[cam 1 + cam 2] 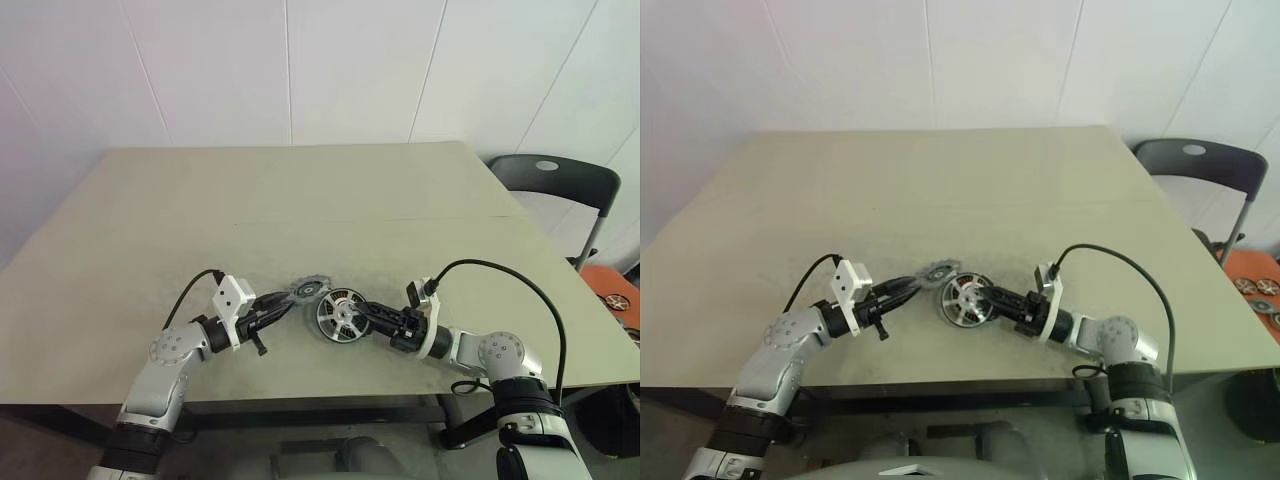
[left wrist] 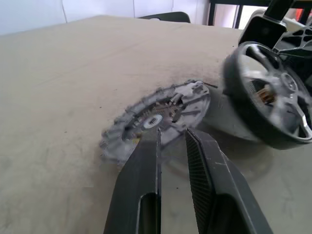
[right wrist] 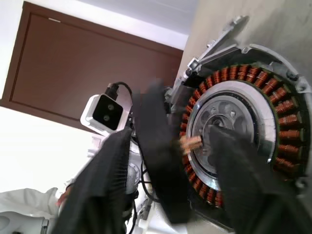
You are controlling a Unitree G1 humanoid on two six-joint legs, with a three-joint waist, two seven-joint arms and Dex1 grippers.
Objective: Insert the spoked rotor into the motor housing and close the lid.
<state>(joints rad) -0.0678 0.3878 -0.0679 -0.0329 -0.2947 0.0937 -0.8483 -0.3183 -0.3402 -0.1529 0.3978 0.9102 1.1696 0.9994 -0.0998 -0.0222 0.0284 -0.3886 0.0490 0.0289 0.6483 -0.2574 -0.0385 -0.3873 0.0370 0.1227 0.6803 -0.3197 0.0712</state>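
The spoked rotor leans crooked, its stem outside the housing's middle part, so I will regrip the rotor's rim (image 3: 167,163) with my right gripper before inserting it.
The lid (image 1: 307,290), grey and notched, is tilted up off the table (image 1: 300,200). My left gripper (image 1: 288,300) is open at the lid's near edge, and the lid (image 2: 156,119) shows just past its black fingers (image 2: 141,185). To the lid's right, the spoked rotor (image 1: 340,314) stands tilted on its dark rim (image 2: 273,97) against the motor housing (image 3: 273,73), whose copper windings face my right wrist camera. My right gripper (image 1: 365,316) reaches in level from the right. It is open, with the blurred rotor rim (image 3: 161,161) between its spread fingers.
A dark chair (image 1: 550,180) stands beyond the table's right edge, with an orange object (image 1: 610,290) lower down beside it. Both arms rest low near the table's front edge. A white wall runs behind the table's far edge.
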